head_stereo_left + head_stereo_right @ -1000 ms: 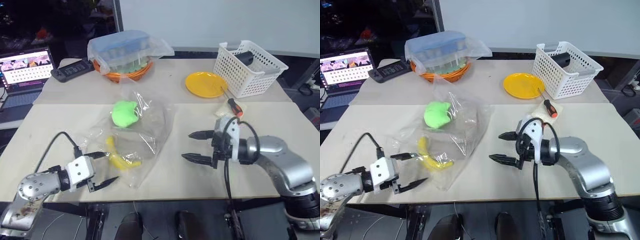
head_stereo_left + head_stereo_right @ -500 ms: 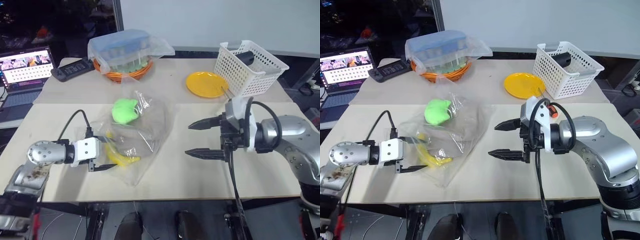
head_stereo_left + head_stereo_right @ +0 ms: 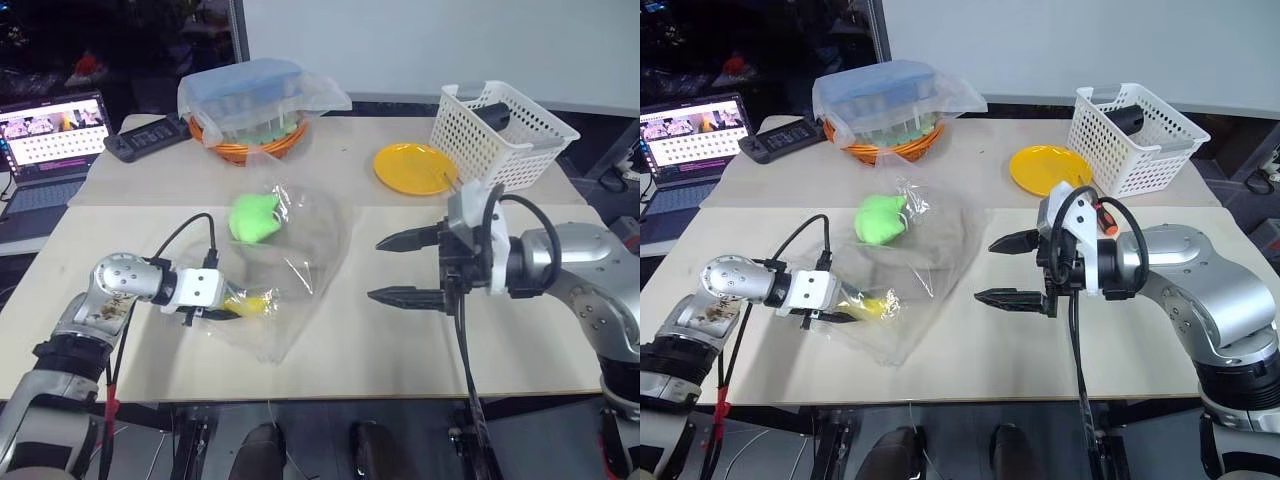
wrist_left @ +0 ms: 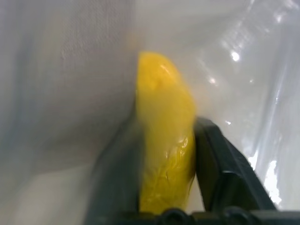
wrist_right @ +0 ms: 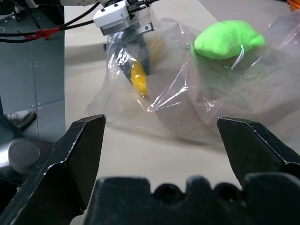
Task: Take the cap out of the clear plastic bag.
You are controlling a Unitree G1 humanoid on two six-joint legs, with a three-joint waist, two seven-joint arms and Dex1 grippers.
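I need to let go of the yellow banana-shaped thing with my left gripper on the bare table edge [image 3: 91, 251] beside the laptop. The yellow thing is still inside the crumpled bag's film.
The clear plastic bag [image 3: 300, 255] lies crumpled on the table's middle. Through its film I see a green plush toy [image 3: 252, 217], a yellow banana-shaped thing [image 3: 250, 303] and a tan rounded form under the toy that looks like the cap [image 5: 220, 98]. My left gripper [image 3: 235, 305] is at the bag's near left corner. Its fingers [image 4: 215, 154] are shut on the yellow thing [image 4: 164, 112], with crinkled film over it. My right gripper [image 3: 377, 268] hovers wide open just right of the bag, pointing at it, with nothing between its fingers.
A yellow plate [image 3: 413, 167] and a white basket [image 3: 505, 122] stand at the back right. A plastic-wrapped, blue-lidded tub [image 3: 250, 95] in an orange basket is at the back middle. A laptop [image 3: 45, 130] and a black device [image 3: 145, 140] sit at the back left. A screwdriver [image 3: 1100, 215] lies behind my right gripper.
My left gripper has pushed forward to the bag's corner and closed from wide open onto the yellow thing. My right gripper has risen a little and stayed open.
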